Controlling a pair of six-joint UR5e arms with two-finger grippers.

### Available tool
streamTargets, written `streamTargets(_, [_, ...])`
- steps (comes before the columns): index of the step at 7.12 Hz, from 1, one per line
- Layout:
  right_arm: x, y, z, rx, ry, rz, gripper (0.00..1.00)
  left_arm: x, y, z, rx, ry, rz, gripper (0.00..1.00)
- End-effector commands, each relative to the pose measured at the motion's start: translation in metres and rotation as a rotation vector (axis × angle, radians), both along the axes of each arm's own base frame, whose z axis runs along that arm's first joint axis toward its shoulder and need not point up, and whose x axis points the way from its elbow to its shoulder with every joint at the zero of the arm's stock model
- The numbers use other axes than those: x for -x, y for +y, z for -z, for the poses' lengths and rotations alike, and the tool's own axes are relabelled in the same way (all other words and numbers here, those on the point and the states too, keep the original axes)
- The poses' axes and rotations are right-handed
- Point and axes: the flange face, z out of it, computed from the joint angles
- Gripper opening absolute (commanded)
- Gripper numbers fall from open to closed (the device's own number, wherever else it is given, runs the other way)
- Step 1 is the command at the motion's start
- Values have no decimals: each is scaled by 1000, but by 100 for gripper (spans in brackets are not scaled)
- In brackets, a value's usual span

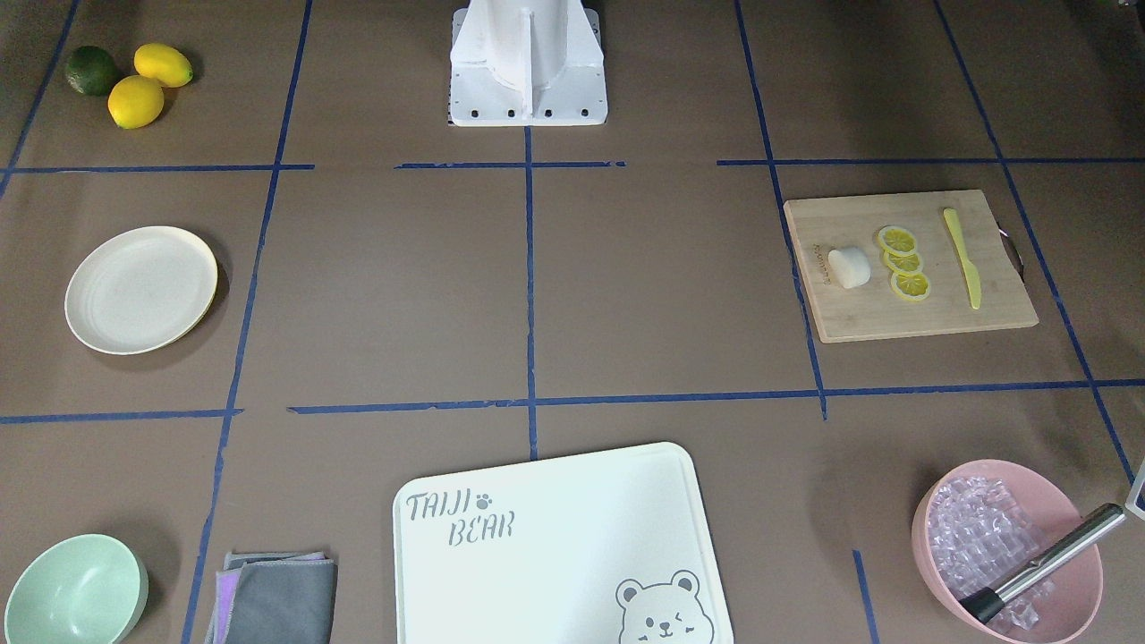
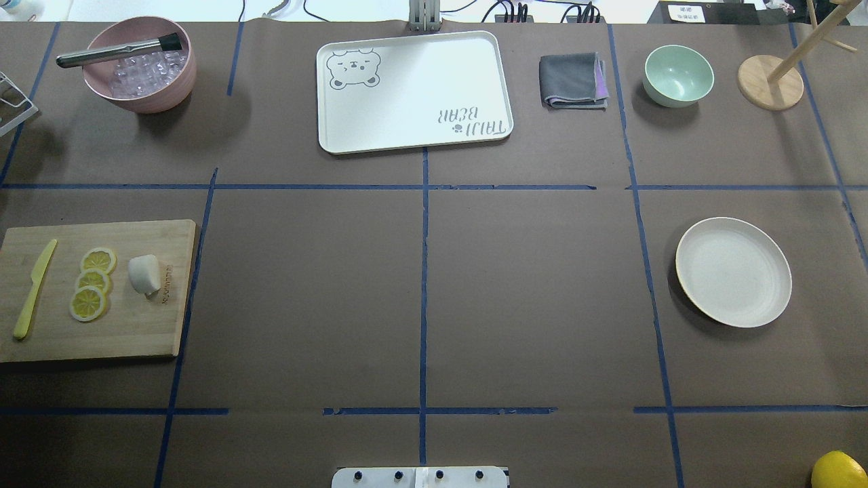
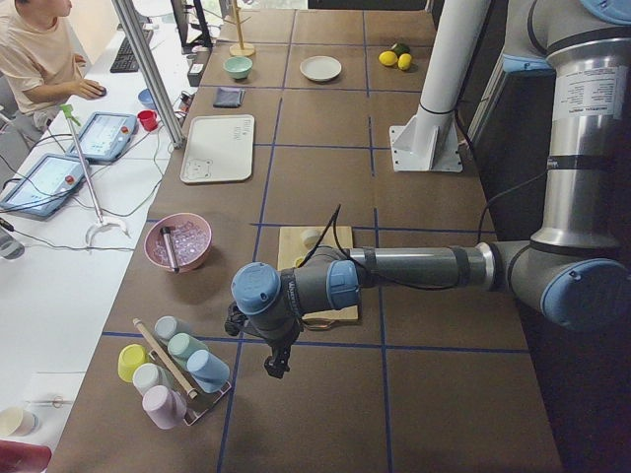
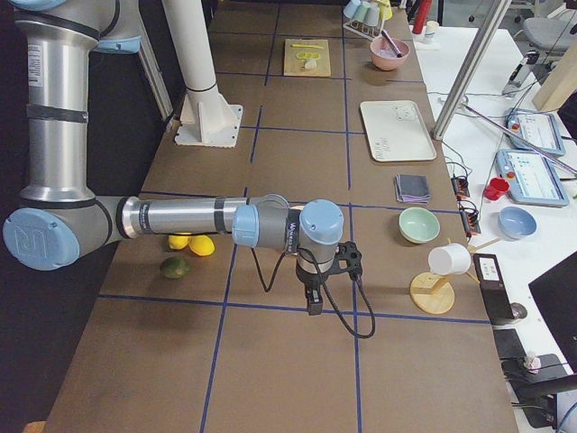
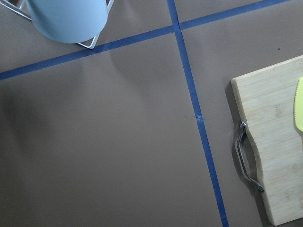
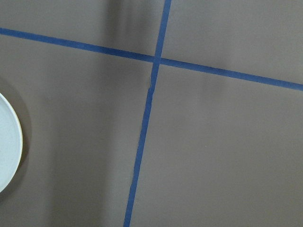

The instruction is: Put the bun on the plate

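Note:
The cream plate has a side farthest from the cutting board. Next, I take hold of the plate's outer rim [image 1: 66, 296] [image 6: 21, 139] on that side with my right gripper.
The small white bun [image 1: 849, 267] [image 2: 144, 274] lies on a wooden cutting board [image 1: 930, 313] [image 2: 135, 332] beside three lemon slices [image 2: 91, 282] and a yellow knife [image 2: 34, 289]. The cream plate [image 1: 141, 288] [image 2: 733, 271] sits empty on the table's other side; its rim [image 6: 7, 142] shows in the right wrist view. My left gripper [image 3: 276, 367] hangs over bare table past the board's handle end [image 5: 248, 156], far from the bun. My right gripper [image 4: 313, 302] hangs over bare table beside the plate. Both appear only in the side views, so I cannot tell whether they are open or shut.
A white bear-print board [image 2: 413, 91], grey cloth [image 2: 573, 80], mint bowl [image 2: 678, 74] and pink bowl of ice with a muddler [image 2: 139, 64] line the far edge. Lemons and a lime [image 1: 134, 80] lie near the plate. A cup rack [image 3: 173, 370] stands by the left gripper. A person [image 3: 35, 54] sits at the side desk.

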Motion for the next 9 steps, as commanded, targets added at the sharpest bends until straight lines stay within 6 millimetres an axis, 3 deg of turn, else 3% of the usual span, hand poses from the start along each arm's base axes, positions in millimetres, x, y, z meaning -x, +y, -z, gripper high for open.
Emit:
streamTargets(1, [0,0,0,1,0,-1,100,0,0,1,-3,0,0,100])
streamTargets(3, [2,0,1,-1,-2,3,100,0,-1,1,2,-1,3,100])
streamTargets(4, [20,-4,5,-1,-19,25,100,0,0,0,3,0,3,100])
streamTargets(6, [97,-13,23,-5,-72,-101,100,0,0,1,2,1,3,100])
streamTargets(8, [171,-2,28,15,-117,-133,99,0,0,1,2,4,4,100])
streamTargets(9, [190,3,31,16,-131,-168,99,0,0,1,2,4,4,100])
